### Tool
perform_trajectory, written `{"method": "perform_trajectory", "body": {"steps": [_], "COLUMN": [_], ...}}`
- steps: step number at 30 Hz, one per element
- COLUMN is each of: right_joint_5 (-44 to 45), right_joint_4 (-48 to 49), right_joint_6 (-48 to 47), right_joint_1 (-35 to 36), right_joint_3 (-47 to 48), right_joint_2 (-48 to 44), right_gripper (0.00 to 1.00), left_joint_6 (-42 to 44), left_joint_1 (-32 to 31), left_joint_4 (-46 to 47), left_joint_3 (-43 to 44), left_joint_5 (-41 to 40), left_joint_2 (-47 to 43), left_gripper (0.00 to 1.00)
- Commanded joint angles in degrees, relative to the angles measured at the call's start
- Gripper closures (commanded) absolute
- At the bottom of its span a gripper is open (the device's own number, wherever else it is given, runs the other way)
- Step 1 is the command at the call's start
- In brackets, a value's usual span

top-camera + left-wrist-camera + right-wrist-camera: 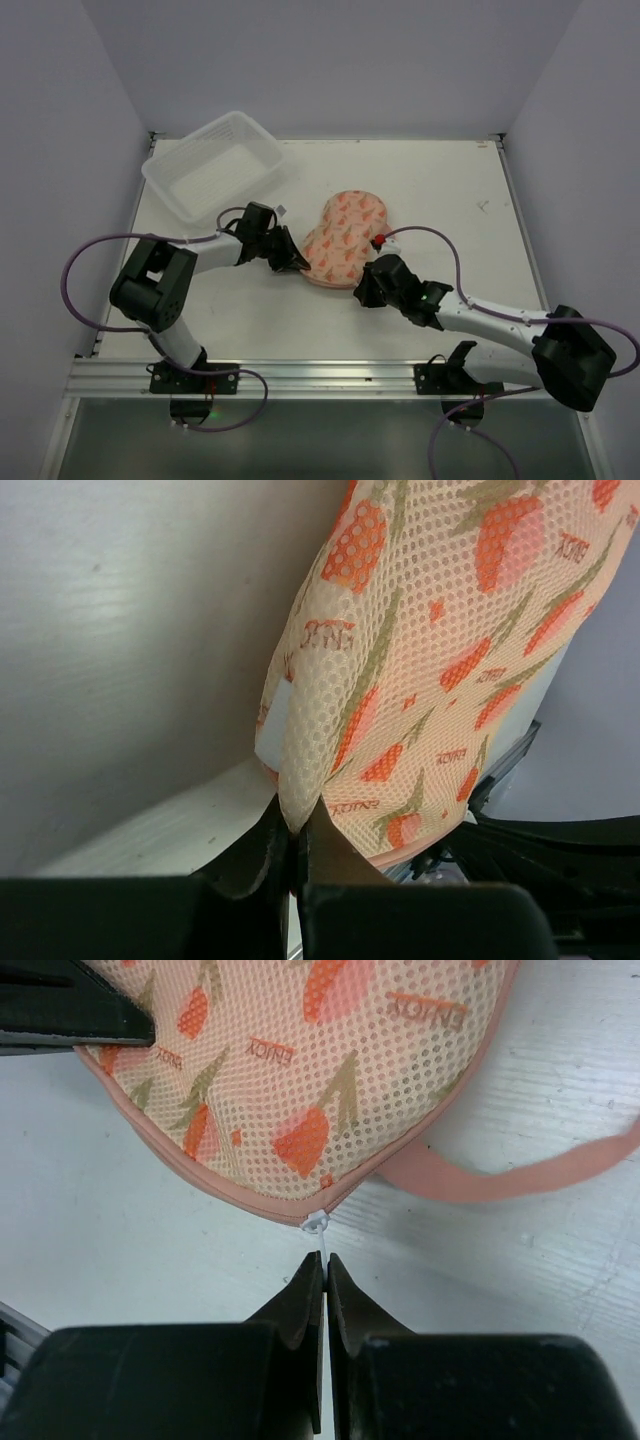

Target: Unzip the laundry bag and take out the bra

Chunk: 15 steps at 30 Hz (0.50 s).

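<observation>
The left gripper pinches only a fold of the bag's mesh, so it should open and grab the bag's pink edge [412, 850] to hold the bag steady for unzipping.
The laundry bag [343, 237], a peach-pink mesh case with red-and-green prints, lies in the middle of the table. It fills the left wrist view [440, 650] and shows in the right wrist view [300, 1070]. My left gripper [297, 262] is shut on a fold of the bag's mesh [297, 815] at its left edge. My right gripper [366, 290] is shut on the white zip pull [322, 1240] at the bag's pink zip edge. The pink loop [500, 1175] lies on the table to the right. The bra is hidden.
A clear plastic tub [212, 164] stands at the back left of the white table [440, 190]. Purple cables [85, 260] loop beside both arms. The metal rail [300, 378] runs along the near edge.
</observation>
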Motion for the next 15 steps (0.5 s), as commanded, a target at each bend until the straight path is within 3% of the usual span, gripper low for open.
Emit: {"method": "perform_trajectory", "body": {"steps": [1, 8, 9, 10, 12, 13, 15], "right_joint_5": [3.1, -3.9, -6.0, -6.9, -9.1, -9.2, -10.9], "right_joint_4": [-7.1, -0.1, 1.0, 2.7, 5.6, 7.3, 8.6], "right_joint_6": [1.7, 1.6, 1.5, 1.5, 1.3, 1.2, 1.1], "right_joint_1": [-1.3, -1.1, -1.1, -1.1, -1.1, -1.0, -0.9], "right_joint_3": [-1.7, 0.3, 1.8, 2.6, 6.1, 7.3, 11.4], "right_joint_2": [-4.2, 0.6, 1.9, 4.7, 7.9, 11.1, 14.1], "right_gripper": [1.0, 1.0, 1.0, 1.0, 1.0, 1.0, 1.0], "left_joint_6": [13.0, 18.8, 17.9, 17.3, 14.9, 14.0, 11.1], "left_joint_1": [2.7, 3.9, 3.9, 3.9, 3.9, 3.9, 3.9], "left_joint_4": [-6.5, -13.6, -13.7, -13.8, -13.4, -13.3, -12.3], "left_joint_3": [5.4, 23.1, 24.7, 25.9, 27.3, 26.4, 24.0], "left_joint_5": [-2.6, -4.5, -4.1, -3.6, -1.4, -1.2, -1.3], "left_joint_2": [2.2, 12.4, 13.1, 13.7, 13.9, 13.4, 10.5], "left_gripper": [1.0, 0.98, 0.91, 0.76, 0.63, 0.46, 0.25]}}
